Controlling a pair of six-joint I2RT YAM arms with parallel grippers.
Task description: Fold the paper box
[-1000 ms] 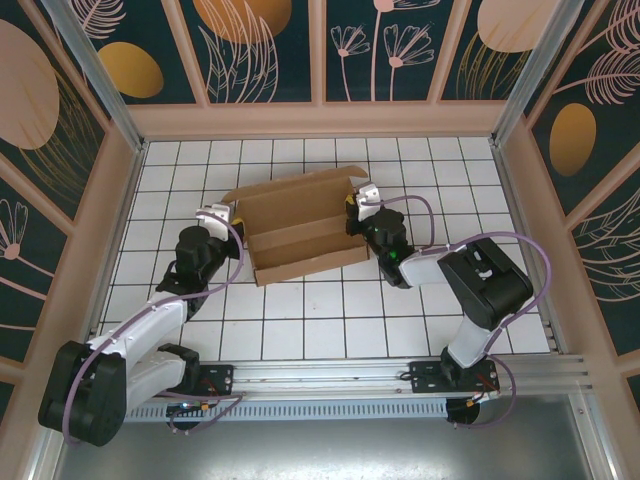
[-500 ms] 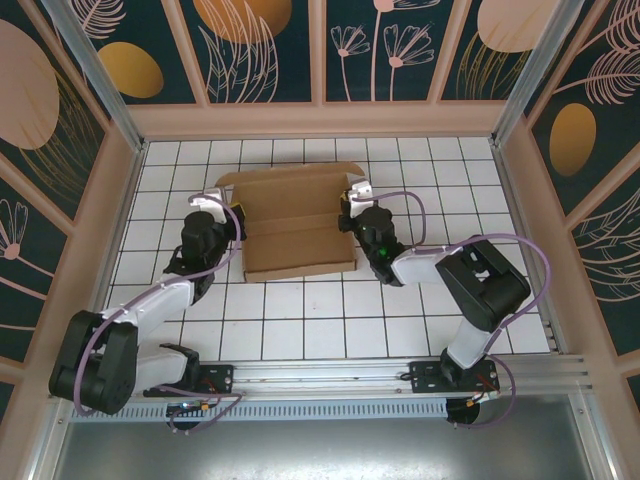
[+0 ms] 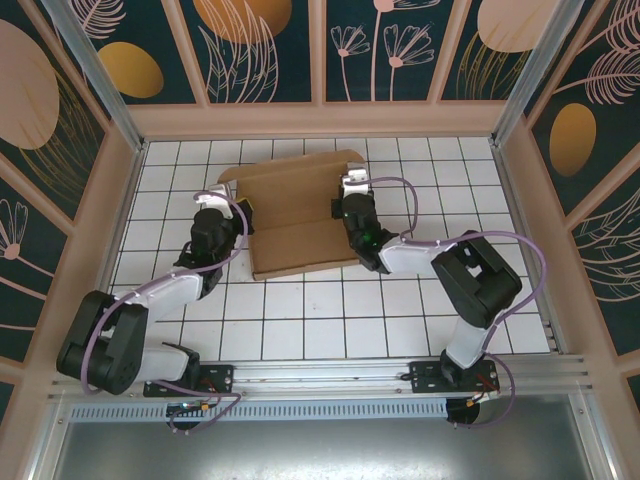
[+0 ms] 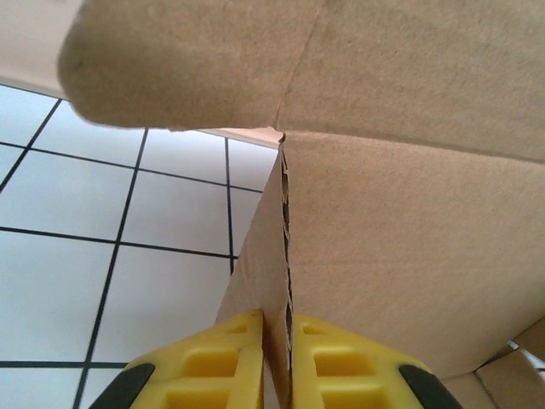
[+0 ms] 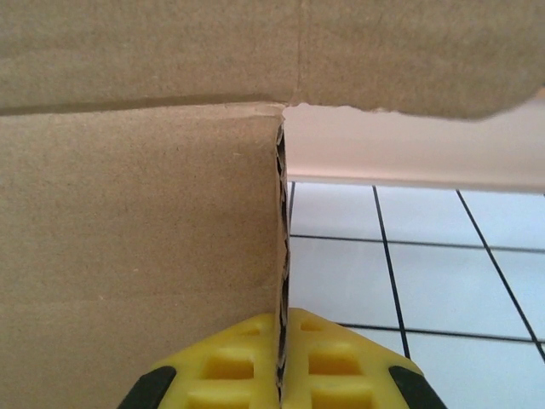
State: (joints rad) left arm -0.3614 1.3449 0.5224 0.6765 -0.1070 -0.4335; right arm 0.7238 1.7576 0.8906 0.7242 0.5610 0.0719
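Note:
Next, I let go of the box's upright side with my right gripper over the near cardboard panel's end (image 3: 349, 243), beneath the arm of my right gripper.
The paper box (image 3: 295, 215) is brown cardboard lying in the far middle of the white tiled table, with its open top facing up. My left gripper (image 3: 241, 213) is at its left end, and my right gripper (image 3: 339, 209) is at its right end. In the left wrist view the yellow fingers (image 4: 226, 358) pinch an upright side wall of the box (image 4: 409, 256), so the left gripper (image 4: 277, 317) is shut on it. The right gripper (image 5: 283, 317) is likewise shut on the opposite upright wall of the box (image 5: 136, 239). A flap hangs over each wall.
The tiled table (image 3: 300, 320) has free squares in front of the box and to both sides. A beige back wall (image 3: 320, 118) stands one tile row behind the box. Side walls close the cell, and a metal rail (image 3: 330, 375) runs along the near edge.
Both grippers have carried the box toward the back wall and drawn closer together. The box's open inside with its folds still shows.

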